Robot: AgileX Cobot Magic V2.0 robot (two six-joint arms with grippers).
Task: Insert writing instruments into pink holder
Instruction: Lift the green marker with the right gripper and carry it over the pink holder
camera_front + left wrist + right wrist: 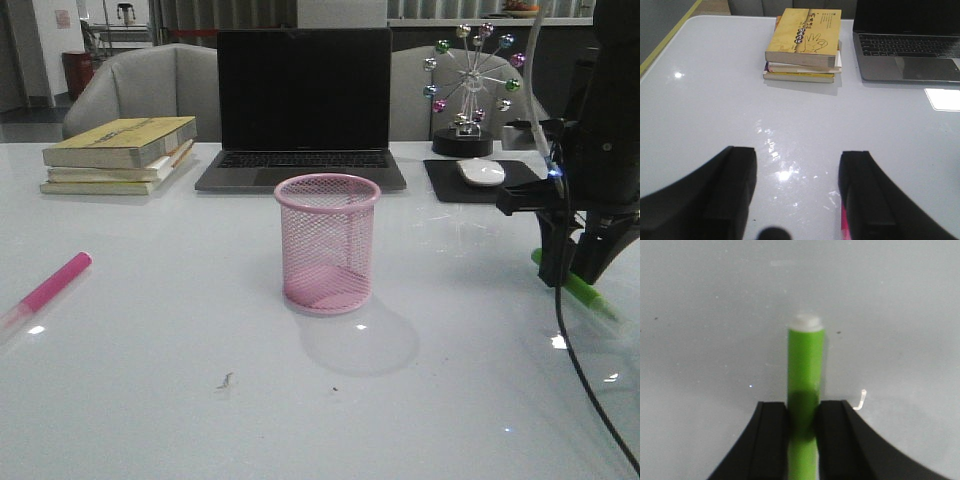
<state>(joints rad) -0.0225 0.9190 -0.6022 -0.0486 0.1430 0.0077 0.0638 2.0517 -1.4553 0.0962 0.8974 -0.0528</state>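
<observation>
Next, I release the lime green marker from my right gripper inside the empty pink holder (322, 229), leaning toward the book stack.
The pink holder (328, 243) stands upright and empty at the table's middle. A hot pink marker (48, 288) lies flat at the far left edge; a sliver of that pink marker (843, 226) shows beside one finger of my left gripper (797, 192), which is open over bare table. At the right edge, the lime green marker (582, 291) lies low by the table, and my right gripper (570, 272) is shut on it. In the right wrist view the green marker (805, 365) juts out past the right gripper (803, 412), pale end forward.
A stack of books (118, 153) sits at the back left, an open laptop (303, 110) behind the holder. A mouse (481, 171) on a black pad (480, 182) and a ball ornament (470, 88) stand at the back right. A cable (580, 380) trails down from the right arm.
</observation>
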